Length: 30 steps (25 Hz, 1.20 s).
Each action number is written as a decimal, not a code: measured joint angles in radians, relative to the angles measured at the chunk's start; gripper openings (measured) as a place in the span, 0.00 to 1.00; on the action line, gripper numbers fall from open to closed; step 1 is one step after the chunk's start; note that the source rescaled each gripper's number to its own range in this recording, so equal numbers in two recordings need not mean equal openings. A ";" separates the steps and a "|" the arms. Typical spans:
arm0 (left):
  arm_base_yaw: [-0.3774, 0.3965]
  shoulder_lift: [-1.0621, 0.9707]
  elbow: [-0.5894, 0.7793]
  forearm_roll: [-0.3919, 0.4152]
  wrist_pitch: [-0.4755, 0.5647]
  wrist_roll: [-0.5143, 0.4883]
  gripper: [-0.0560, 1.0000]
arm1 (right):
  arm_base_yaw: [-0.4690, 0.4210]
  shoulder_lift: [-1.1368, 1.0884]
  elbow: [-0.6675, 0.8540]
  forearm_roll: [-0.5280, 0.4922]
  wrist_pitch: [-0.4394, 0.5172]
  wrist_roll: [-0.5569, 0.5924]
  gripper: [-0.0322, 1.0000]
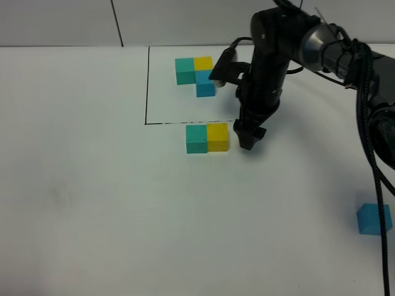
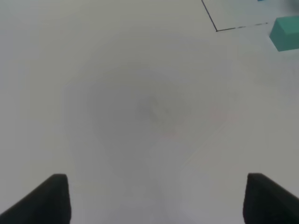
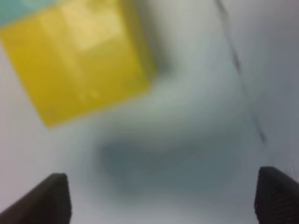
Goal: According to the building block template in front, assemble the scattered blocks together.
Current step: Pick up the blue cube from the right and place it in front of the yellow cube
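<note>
The sky-blue cube (image 1: 372, 219) lies alone beside the hanging black cables, and my right gripper will close on its opposite sides next.
The building block template (image 1: 147, 86) is a black-lined outline at the back holding a joined teal, yellow and blue trio (image 1: 196, 73). Just in front of its line, a teal-green cube (image 1: 196, 139) and a yellow cube (image 1: 218, 137) sit side by side, touching. The sky-blue cube (image 1: 373, 219) lies alone far to the right. My right gripper (image 1: 248, 139) stands just right of the yellow cube (image 3: 77, 56), open (image 3: 161, 198), with nothing between its fingers. In the left wrist view, my left gripper (image 2: 156, 198) is open over bare table, with the teal-green cube (image 2: 285, 32) far off.
The white table (image 1: 92, 203) spreads wide on the left and in front. The right arm's black cables (image 1: 370, 142) hang down the right side, near the sky-blue cube. The left arm does not show in the exterior high view.
</note>
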 joint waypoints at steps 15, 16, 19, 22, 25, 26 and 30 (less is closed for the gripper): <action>0.000 0.000 0.000 0.000 0.000 0.000 0.77 | -0.209 -0.542 0.782 -0.016 -0.347 0.563 0.64; 0.000 0.000 0.000 0.000 0.000 0.000 0.77 | -0.218 -0.585 0.859 -0.016 -0.393 0.598 0.64; 0.000 0.000 0.000 0.000 0.000 0.000 0.77 | -0.237 -0.725 1.047 -0.016 -0.496 0.673 0.64; 0.000 0.000 0.000 0.000 0.000 0.000 0.77 | -0.258 -0.814 1.171 -0.015 -0.552 0.728 0.64; 0.000 0.000 0.000 0.000 0.000 0.000 0.77 | -0.295 -0.854 1.232 -0.015 -0.563 0.759 0.64; 0.000 0.000 0.000 0.000 0.000 0.000 0.77 | -0.307 -0.856 1.240 -0.015 -0.562 0.760 0.64; 0.000 0.000 0.000 0.000 0.000 0.000 0.77 | -0.335 -0.856 1.254 -0.015 -0.558 0.763 0.64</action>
